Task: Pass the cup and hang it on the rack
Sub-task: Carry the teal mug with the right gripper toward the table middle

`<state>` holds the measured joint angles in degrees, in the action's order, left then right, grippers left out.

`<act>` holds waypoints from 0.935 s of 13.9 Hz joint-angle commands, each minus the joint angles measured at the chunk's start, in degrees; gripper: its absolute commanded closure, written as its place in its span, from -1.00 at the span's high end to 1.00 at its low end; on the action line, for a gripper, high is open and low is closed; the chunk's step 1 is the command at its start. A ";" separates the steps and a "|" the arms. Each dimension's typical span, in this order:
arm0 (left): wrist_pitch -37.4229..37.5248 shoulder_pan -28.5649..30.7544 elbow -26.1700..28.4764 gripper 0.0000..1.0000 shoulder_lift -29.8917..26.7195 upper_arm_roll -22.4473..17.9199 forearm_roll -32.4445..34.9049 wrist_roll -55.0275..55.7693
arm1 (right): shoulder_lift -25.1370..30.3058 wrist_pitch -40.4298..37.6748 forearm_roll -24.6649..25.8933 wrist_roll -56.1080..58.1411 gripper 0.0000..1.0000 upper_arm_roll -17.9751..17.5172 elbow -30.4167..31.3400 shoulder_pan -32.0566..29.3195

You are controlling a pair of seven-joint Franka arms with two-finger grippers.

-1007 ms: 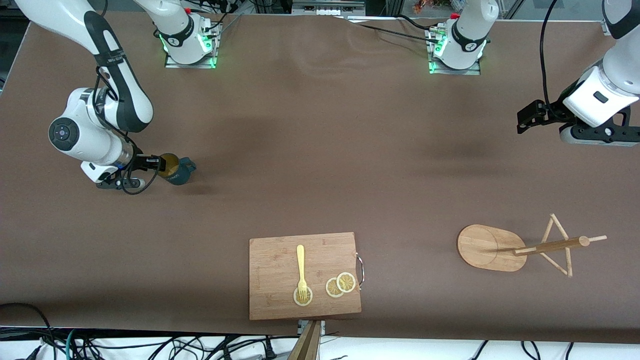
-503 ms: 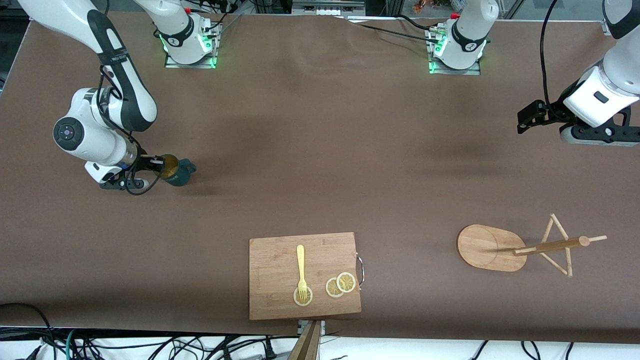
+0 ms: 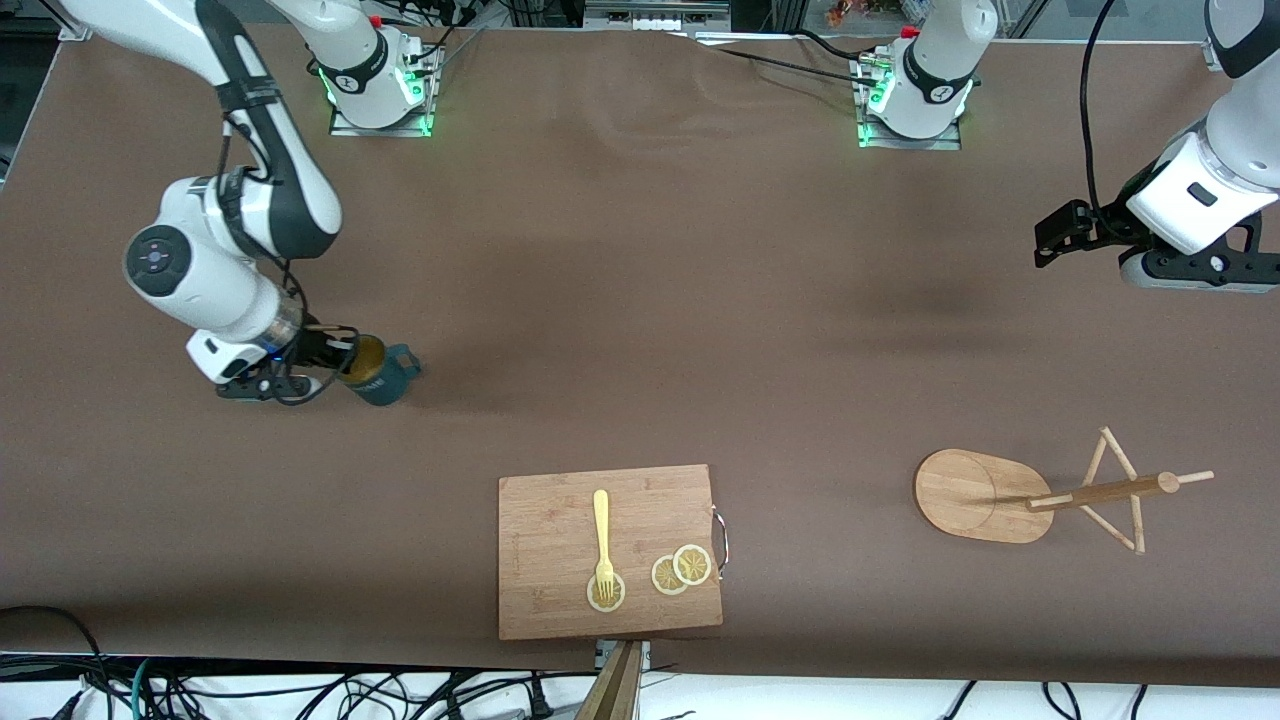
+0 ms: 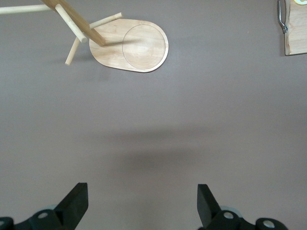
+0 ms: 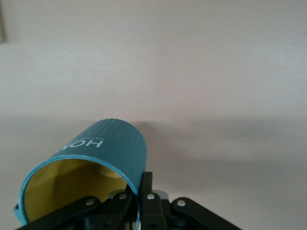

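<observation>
I need to set the dark teal cup down with my right gripper in the middle (image 3: 734, 322) of the table, roughly in line with the handle of the cutting board but nearer to my base. The cup is now tilted just above the table.
The dark teal cup (image 3: 378, 370) with its yellowish inside is tilted and held at its rim by my right gripper (image 3: 345, 358), just above the table at the right arm's end; its handle points toward the table's middle. In the right wrist view the cup (image 5: 103, 163) shows white lettering, and one finger (image 5: 146, 191) presses its wall from outside. The wooden rack (image 3: 1050, 495) stands near the left arm's end, nearer the front camera; it also shows in the left wrist view (image 4: 129, 44). My left gripper (image 3: 1062, 237) is open and empty, up above the table, waiting.
A rectangular wooden cutting board (image 3: 560, 600) near the front edge carries a yellow fork (image 3: 602, 535) and lemon slices (image 3: 680, 570). The two arm bases stand along the table's far edge. Cables hang below the front edge.
My right gripper has moved with the cup toward the table's middle and slightly nearer the front camera. The left arm has not moved.
</observation>
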<state>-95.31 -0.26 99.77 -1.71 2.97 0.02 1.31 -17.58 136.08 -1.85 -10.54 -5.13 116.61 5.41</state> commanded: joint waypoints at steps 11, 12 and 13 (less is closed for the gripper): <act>1.53 0.00 -2.30 1.00 1.01 0.11 1.13 -0.79 | -22.14 -1.16 0.00 -51.68 -1.00 0.20 -31.69 31.66; 1.53 0.00 -2.30 1.00 1.10 0.11 1.13 -0.79 | -22.84 -2.04 -0.09 -52.82 -1.00 0.29 -32.92 33.69; 1.53 0.00 -2.30 1.00 1.10 0.11 1.13 -0.79 | -23.37 -2.91 -0.17 -54.57 -1.00 0.29 -33.98 35.10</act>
<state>-95.30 -0.27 99.67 -1.68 2.97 0.02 1.31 -38.74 135.68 -1.90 -62.03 -5.66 87.26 37.32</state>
